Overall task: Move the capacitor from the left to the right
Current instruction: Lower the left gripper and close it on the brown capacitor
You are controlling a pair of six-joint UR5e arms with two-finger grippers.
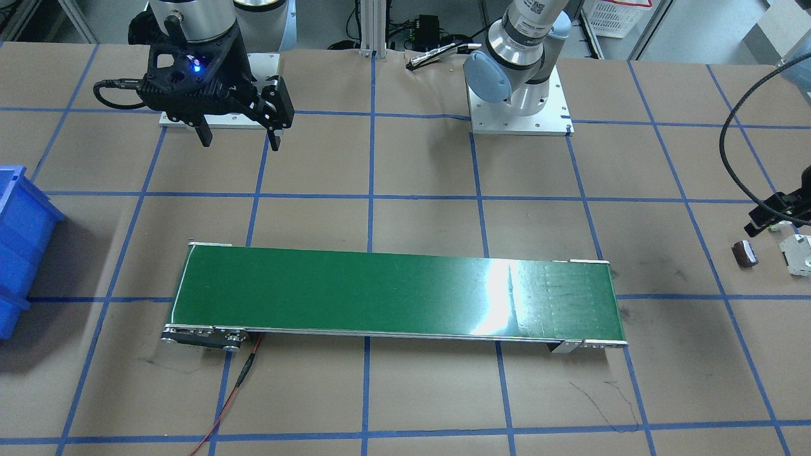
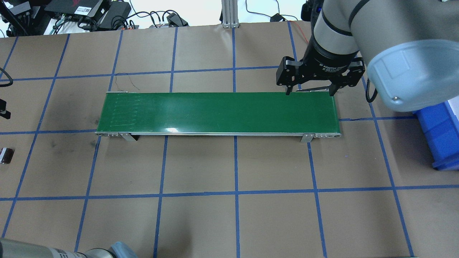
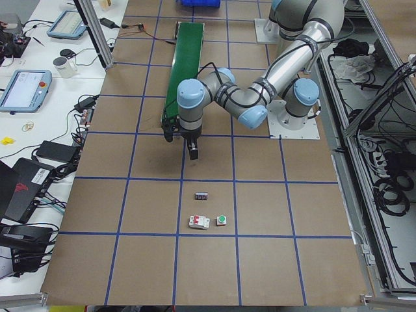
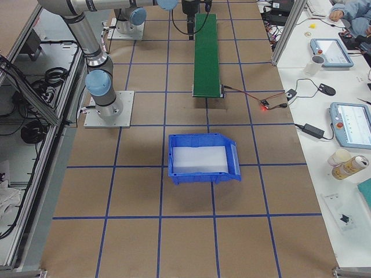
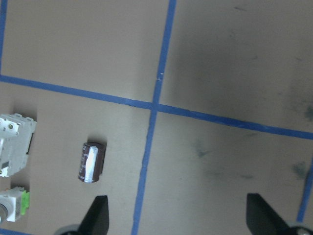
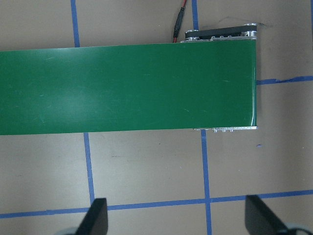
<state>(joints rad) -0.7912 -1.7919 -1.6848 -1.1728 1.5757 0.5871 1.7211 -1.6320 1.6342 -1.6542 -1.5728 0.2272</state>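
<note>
The robot's left gripper needs to close across the body of the dark brown capacitor [image 1: 744,254] [image 5: 92,162], which lies next to the white-grey blocky part.
The capacitor [image 5: 91,161] is a small dark brown cylinder with a pale stripe along its side, lying on its side on the brown paper at the table's left end. It also shows in the front view [image 1: 745,253], the overhead view [image 2: 6,156] and the left side view [image 3: 202,195]. My left gripper [image 5: 178,215] is open and empty, hovering above the table. The capacitor lies just beyond its left fingertip [image 5: 99,211], outside the gap. My right gripper [image 2: 309,92] is open and empty above the near edge of the green conveyor belt [image 2: 215,113], near its right end.
A white-grey blocky part [image 5: 14,144] and a small white part with a green cap [image 5: 12,205] lie close beside the capacitor. A blue bin [image 2: 441,132] stands at the table's right end beyond the belt. A red wire [image 1: 234,392] trails from the belt's end.
</note>
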